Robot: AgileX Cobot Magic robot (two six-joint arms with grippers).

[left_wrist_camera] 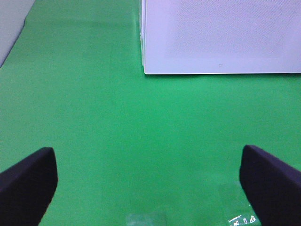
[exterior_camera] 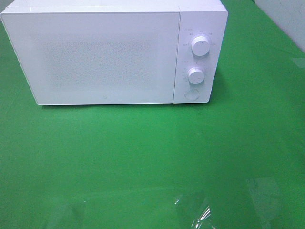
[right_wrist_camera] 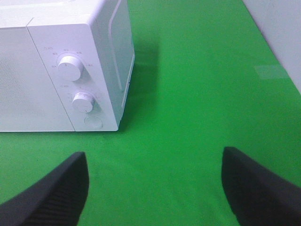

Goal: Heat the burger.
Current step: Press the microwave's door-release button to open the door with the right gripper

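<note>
My right gripper needs to press the round button of the microwave, the one below the lower white knob (exterior_camera: 196,75) (right_wrist_camera: 83,102).
The burger is not in view in any frame. A white microwave (exterior_camera: 109,50) stands at the back of the green table with its door shut; it also shows in the left wrist view (left_wrist_camera: 221,37) and the right wrist view (right_wrist_camera: 61,66). Two white knobs (exterior_camera: 200,46) and a round button sit on its right panel. My left gripper (left_wrist_camera: 148,181) is open and empty, its dark fingers (left_wrist_camera: 26,181) spread wide over bare green cloth in front of the microwave. My right gripper (right_wrist_camera: 153,186) is open and empty, in front of the microwave's right end. Neither gripper shows in the exterior high view.
The green cloth (exterior_camera: 143,157) covers the whole table. A clear shiny plastic patch (exterior_camera: 195,212) lies at the front edge. A grey wall edge (exterior_camera: 286,19) shows at the far right.
</note>
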